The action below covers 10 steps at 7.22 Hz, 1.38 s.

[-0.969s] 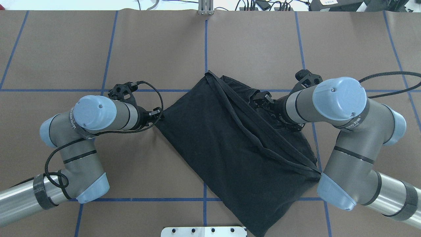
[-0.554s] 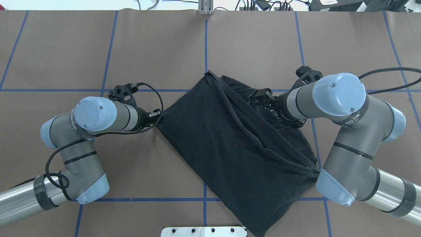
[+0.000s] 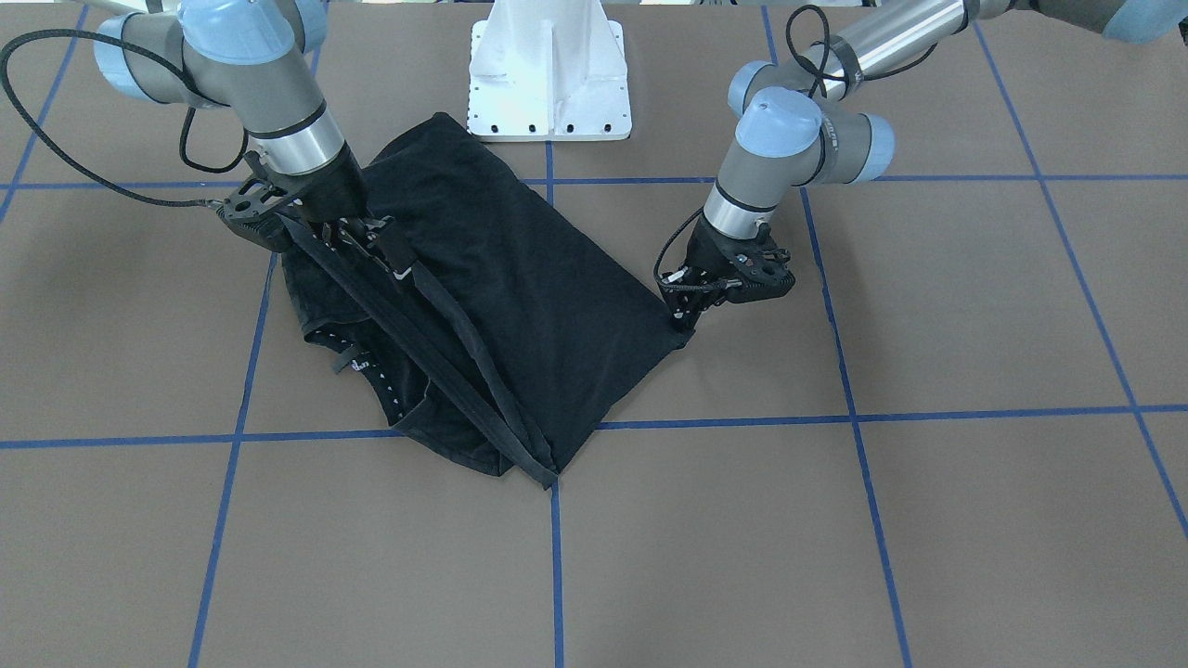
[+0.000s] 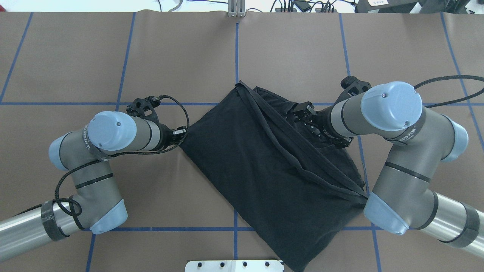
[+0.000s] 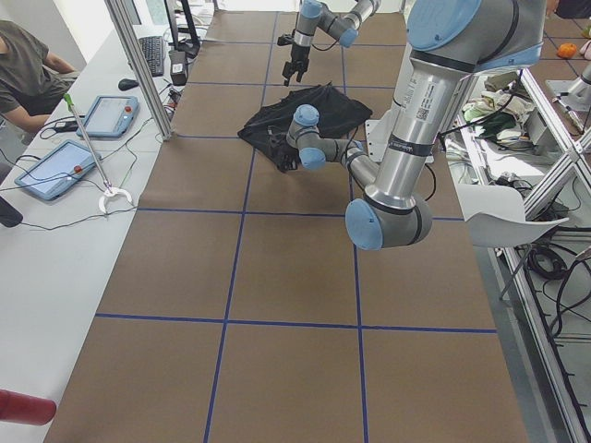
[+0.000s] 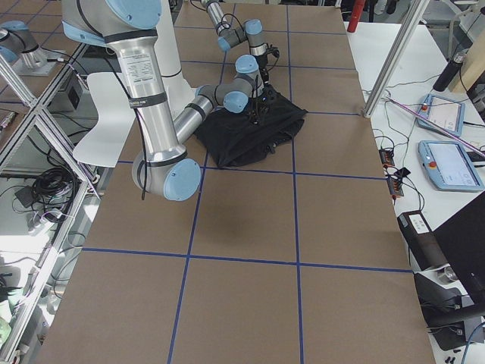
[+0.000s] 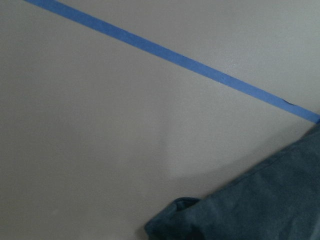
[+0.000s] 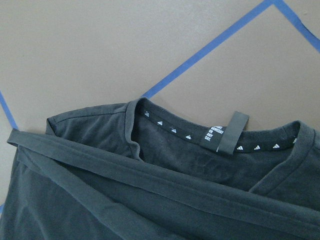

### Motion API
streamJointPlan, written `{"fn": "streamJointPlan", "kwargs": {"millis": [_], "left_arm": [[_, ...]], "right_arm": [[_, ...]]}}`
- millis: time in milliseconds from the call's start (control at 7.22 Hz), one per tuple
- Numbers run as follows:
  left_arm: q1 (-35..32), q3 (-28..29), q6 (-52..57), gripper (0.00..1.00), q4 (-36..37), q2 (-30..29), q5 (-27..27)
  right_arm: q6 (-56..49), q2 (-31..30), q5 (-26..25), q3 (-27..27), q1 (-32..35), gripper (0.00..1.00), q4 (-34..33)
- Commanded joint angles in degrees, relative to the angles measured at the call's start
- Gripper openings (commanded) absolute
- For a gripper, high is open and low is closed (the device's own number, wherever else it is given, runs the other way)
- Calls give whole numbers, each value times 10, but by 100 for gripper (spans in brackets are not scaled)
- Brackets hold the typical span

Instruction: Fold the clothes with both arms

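Note:
The black T-shirt is lying crooked and its corner sticks out past the fingers of my left gripper, so I will grab the corner's tip (image 3: 687,338) and swing it away from the base plate.
The black T-shirt (image 4: 249,158) lies partly folded and askew on the brown table, plain side up, with a hem strip running diagonally across it. My left gripper (image 4: 183,132) stands low at the shirt's left corner (image 7: 175,215), touching it; whether its jaws are shut there I cannot tell. My right gripper (image 4: 303,110) hovers just over the shirt's far right part near the collar (image 8: 165,122), and its fingers look apart with nothing between them. In the front-facing view the left gripper (image 3: 686,317) is at the shirt's (image 3: 520,278) right tip and the right gripper (image 3: 371,237) is over its left side.
The white base plate (image 3: 549,83) sits at the table's robot-side edge, touching the shirt's near corner. Blue tape lines (image 4: 236,49) grid the table. A person (image 5: 28,65) sits at a side table with tablets (image 5: 55,166) beyond the far edge.
The right arm has shifted slightly away from the robot over the collar area. The left arm has edged a little toward the shirt's corner. The shirt's shape is unchanged.

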Motion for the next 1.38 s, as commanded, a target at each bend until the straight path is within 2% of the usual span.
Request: {"fn": "streamJointPlan", "kwargs": {"millis": [0, 692, 831, 969, 1246], "left_arm": [[0, 0, 1, 0, 1, 1, 0], [-24, -1, 48, 0, 1, -2, 1], [-22, -1, 48, 44, 2, -2, 0], [-21, -1, 43, 52, 2, -2, 0], [-18, 3, 41, 55, 2, -2, -1]], "right_arm": [[0, 0, 3, 0, 3, 100, 0], [0, -1, 15, -1, 13, 100, -1], [0, 0, 16, -1, 13, 100, -1], [0, -1, 16, -1, 14, 100, -1], [0, -1, 16, -2, 14, 100, -1]]}}
